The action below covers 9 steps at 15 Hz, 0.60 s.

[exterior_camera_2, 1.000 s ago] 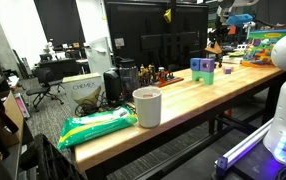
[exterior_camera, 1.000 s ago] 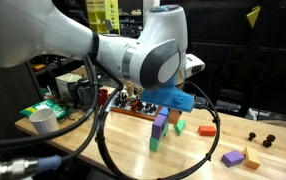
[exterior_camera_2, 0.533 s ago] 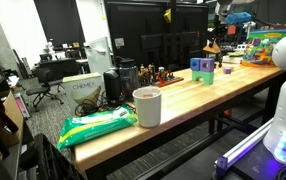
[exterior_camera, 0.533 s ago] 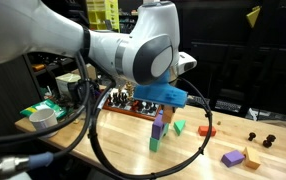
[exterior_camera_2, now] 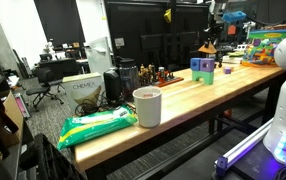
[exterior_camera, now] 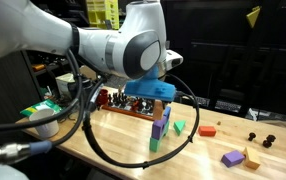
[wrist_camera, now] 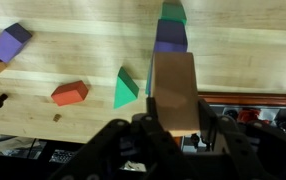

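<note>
My gripper will release the tan wooden block on top of the stack with the purple block (exterior_camera: 164,111) (wrist_camera: 162,84). The tan block is held in the air now.
My gripper (wrist_camera: 176,120) is shut on a tan wooden block (wrist_camera: 175,85) and holds it in the air. Right beyond it in the wrist view stands a stack of blocks, purple (wrist_camera: 170,35) with green (wrist_camera: 173,12) past it. The stack shows in both exterior views (exterior_camera: 160,128) (exterior_camera_2: 203,70) on the wooden table (exterior_camera: 113,140). In an exterior view the held block (exterior_camera_2: 209,47) hangs just above the stack. In an exterior view my own arm hides the jaws.
A green wedge (wrist_camera: 125,88), a red block (wrist_camera: 70,93) and a purple block (wrist_camera: 10,42) lie near the stack. A white cup (exterior_camera_2: 146,106) and a green bag (exterior_camera_2: 98,125) sit at one end of the table. A chess board with chess pieces (exterior_camera: 118,103) stands behind the stack.
The arm has swung sideways across the exterior view, carrying the tan block toward the spot above the stack. The blocks on the table have not moved.
</note>
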Motion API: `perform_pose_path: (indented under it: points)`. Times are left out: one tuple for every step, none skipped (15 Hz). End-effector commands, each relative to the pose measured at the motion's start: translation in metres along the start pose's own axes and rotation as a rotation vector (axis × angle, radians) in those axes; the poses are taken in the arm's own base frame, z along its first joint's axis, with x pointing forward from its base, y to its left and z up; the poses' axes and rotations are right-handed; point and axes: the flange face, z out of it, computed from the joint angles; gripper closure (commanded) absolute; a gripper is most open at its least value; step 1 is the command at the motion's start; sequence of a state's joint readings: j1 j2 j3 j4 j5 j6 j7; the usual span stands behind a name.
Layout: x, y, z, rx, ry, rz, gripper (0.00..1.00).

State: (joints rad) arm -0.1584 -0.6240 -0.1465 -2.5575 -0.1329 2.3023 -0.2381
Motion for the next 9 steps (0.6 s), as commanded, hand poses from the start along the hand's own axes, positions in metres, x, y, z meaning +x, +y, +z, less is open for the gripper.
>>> perform_pose_path:
  points:
    - [0.002, -0.009, -0.004, -0.001, -0.014, -0.026, 0.83]
    - [0.003, -0.010, -0.003, 0.001, -0.016, -0.030, 0.83]
    - [0.005, -0.009, -0.002, 0.002, -0.018, -0.026, 0.83]
    - [0.006, -0.009, -0.001, 0.005, -0.021, -0.025, 0.83]
    - [0.008, -0.008, 0.000, 0.006, -0.024, -0.024, 0.83]
    - [0.009, -0.006, 0.001, 0.008, -0.027, -0.023, 0.83]
    - [0.010, -0.006, 0.002, 0.009, -0.029, -0.023, 0.83]
    - [0.013, -0.005, 0.004, 0.010, -0.033, -0.022, 0.83]
    - [0.014, -0.004, 0.005, 0.011, -0.038, -0.021, 0.83]
